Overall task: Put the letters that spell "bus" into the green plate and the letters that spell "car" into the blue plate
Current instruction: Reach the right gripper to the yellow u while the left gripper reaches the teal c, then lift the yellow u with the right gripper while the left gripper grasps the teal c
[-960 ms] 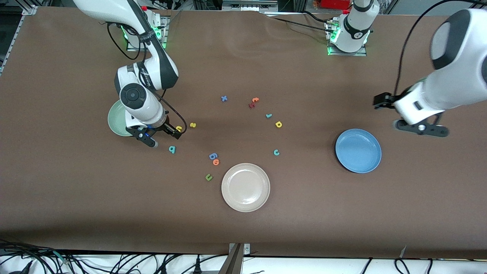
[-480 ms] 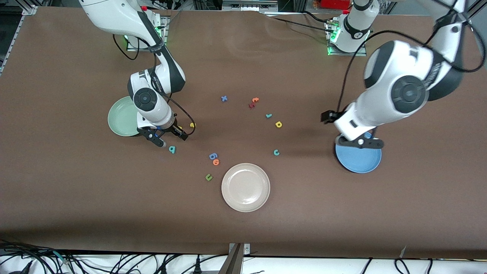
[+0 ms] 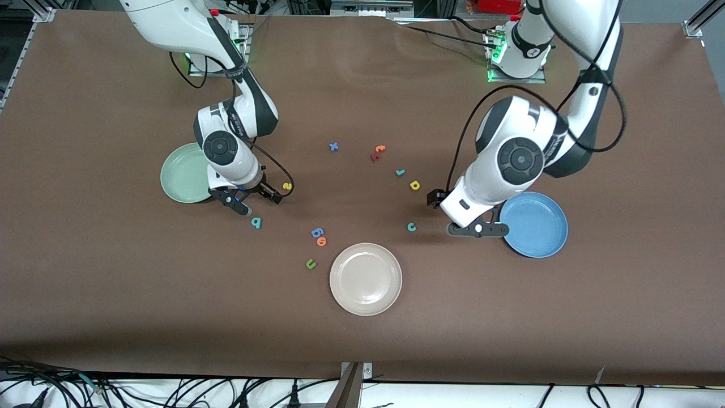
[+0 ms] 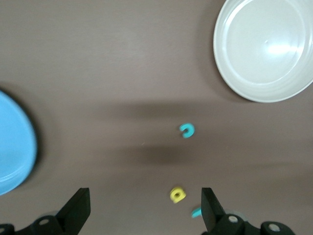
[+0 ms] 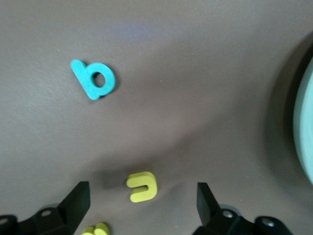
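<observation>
I need to close my left gripper on the teal c that lies nearer to my base than the beige plate, across the teal c's open side (image 3: 412, 227) (image 4: 187, 130) and rounded back.
My right gripper (image 3: 257, 204) (image 5: 143, 208) hangs open low over the table beside the green plate (image 3: 182, 173) (image 5: 306, 132). The yellow u (image 5: 142, 186) lies between its fingertips, untouched; the hand hides it in the front view. The yellow s (image 3: 287, 186) (image 5: 95, 229) and teal b (image 3: 256, 222) (image 5: 94, 80) lie close by. My left gripper (image 3: 477, 229) (image 4: 144, 215) is open over bare table between the blue plate (image 3: 535, 224) (image 4: 14, 147) and the teal c (image 3: 412, 227) (image 4: 186, 130). The yellow a (image 3: 415, 185) (image 4: 177, 195) and teal r (image 3: 400, 172) (image 4: 196, 212) lie nearby.
A beige plate (image 3: 366, 279) (image 4: 266, 49) sits nearer the front camera, mid-table. A blue 6-like letter (image 3: 317, 232), orange o (image 3: 322, 241) and dark green u (image 3: 310, 263) lie beside it. A blue x (image 3: 333, 147), orange t (image 3: 380, 149) and dark red letter (image 3: 374, 157) lie farther back.
My left arm has swung in from its end of the table, across the blue plate, to beside the teal c. My right gripper has come down beside the green plate, over the yellow u.
</observation>
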Controlling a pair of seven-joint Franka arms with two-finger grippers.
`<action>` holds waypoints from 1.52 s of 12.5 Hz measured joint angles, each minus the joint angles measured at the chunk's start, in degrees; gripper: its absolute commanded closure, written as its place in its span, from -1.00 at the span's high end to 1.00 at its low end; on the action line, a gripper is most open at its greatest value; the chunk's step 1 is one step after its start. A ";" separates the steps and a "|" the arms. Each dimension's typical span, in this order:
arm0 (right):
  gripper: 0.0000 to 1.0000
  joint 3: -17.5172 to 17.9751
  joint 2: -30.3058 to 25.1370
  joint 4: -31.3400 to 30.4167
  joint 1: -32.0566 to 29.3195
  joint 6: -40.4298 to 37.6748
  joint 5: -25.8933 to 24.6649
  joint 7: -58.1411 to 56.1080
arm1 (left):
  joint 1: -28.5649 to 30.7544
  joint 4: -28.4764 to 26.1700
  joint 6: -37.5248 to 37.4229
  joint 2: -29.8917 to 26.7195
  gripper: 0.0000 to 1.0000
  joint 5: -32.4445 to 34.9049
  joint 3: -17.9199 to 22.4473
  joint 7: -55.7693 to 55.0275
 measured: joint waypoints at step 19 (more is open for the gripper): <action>-1.00 0.57 0.99 -0.08 -0.12 2.59 0.40 -2.36 | -7.98 -8.43 27.79 11.41 0.96 0.16 0.32 -10.92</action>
